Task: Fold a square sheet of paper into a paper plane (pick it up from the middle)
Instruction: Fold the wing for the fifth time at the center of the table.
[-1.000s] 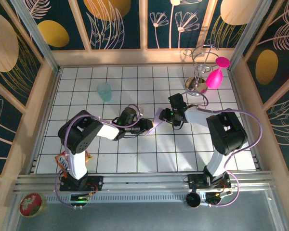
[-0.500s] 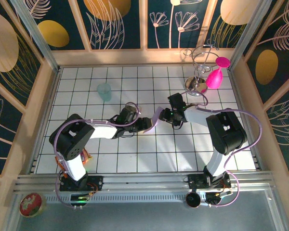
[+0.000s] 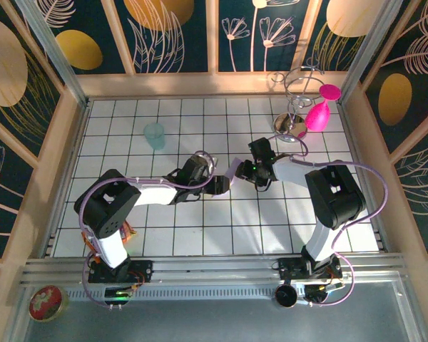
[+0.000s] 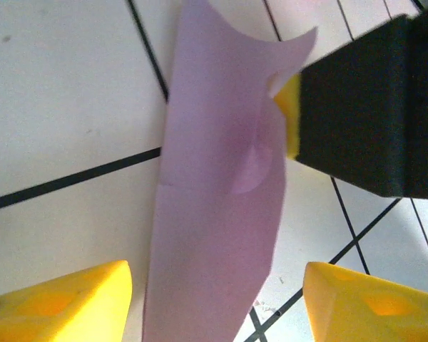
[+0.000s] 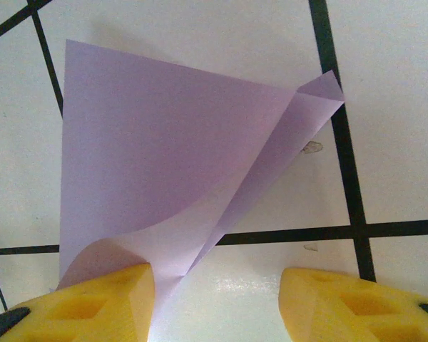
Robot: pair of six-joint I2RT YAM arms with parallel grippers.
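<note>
The paper's raised flap curls open beside my right gripper. Next, my left gripper pinches the paper's near end [image 4: 200,310] and holds it while my right gripper folds.
The square sheet of paper [image 3: 233,173], pale lilac and partly folded, lies on the white tiled floor between my two grippers. In the left wrist view the paper [image 4: 214,214] runs as a long folded strip between my left gripper's [image 4: 217,308] yellow fingers [image 4: 64,306], which stand open and apart from it. The right gripper's black body and yellow pad [image 4: 291,117] touch its far edge. In the right wrist view the paper [image 5: 164,157] curls up with one flap raised. Its near corner rests against the left finger [image 5: 93,306] of my open right gripper [image 5: 217,306].
A translucent teal cup [image 3: 155,135] stands at the back left. A pink stemmed glass [image 3: 316,115] hangs on a wire stand [image 3: 297,92] at the back right. An orange packet [image 3: 93,239] lies by the left arm's base. Wooden walls ring the floor.
My left gripper has opened and let go of the paper, and the left arm has reached a little farther right. The right arm has stayed put.
</note>
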